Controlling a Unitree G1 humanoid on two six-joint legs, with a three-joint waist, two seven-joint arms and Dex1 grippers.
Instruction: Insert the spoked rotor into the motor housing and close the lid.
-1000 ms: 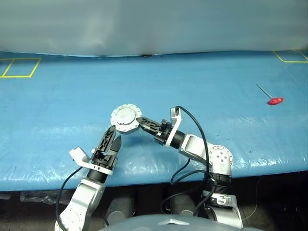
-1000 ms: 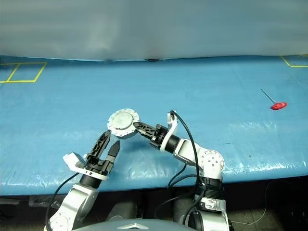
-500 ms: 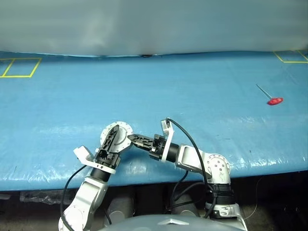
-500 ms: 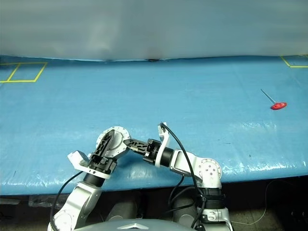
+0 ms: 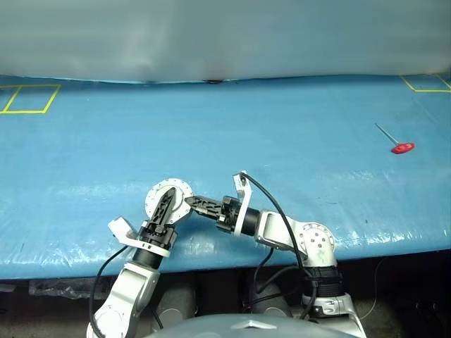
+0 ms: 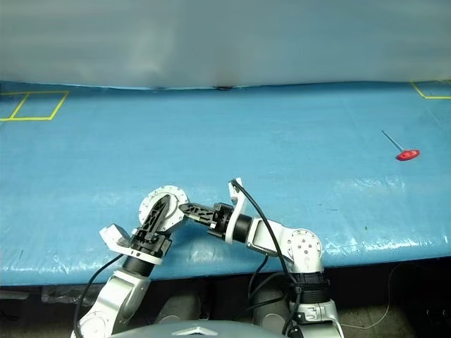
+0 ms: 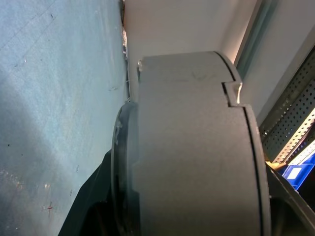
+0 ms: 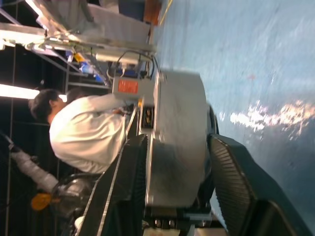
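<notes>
My left gripper will set the motor housing on the blue table (image 5: 152, 146) beyond its fingertips, toward the yellow tape squares.
A round silver motor housing (image 7: 192, 147) hangs above the blue table (image 5: 296, 127) near its front edge. Its flat silver face, the lid (image 5: 172, 192), points up toward the head camera. My left gripper (image 5: 167, 203) comes up from below and is shut on the housing, one black finger lying across the flat face. In the left wrist view the grey ribless wall with a seam sits tight between the dark fingers (image 7: 91, 209). My right gripper (image 5: 192, 203) reaches in from the right, its fingers (image 8: 231, 187) still close against both sides of the housing (image 8: 177, 147). The spoked rotor is hidden.
A red-handled tool (image 5: 402, 147) lies far to the right on the table. Yellow tape squares (image 5: 28, 98) mark the far left corner, and another mark (image 5: 426, 82) sits at the far right. A person in a white top (image 8: 83, 132) shows in the right wrist view.
The housing has come down and leftward with the right gripper into the left gripper. The left fingers have closed on it.
</notes>
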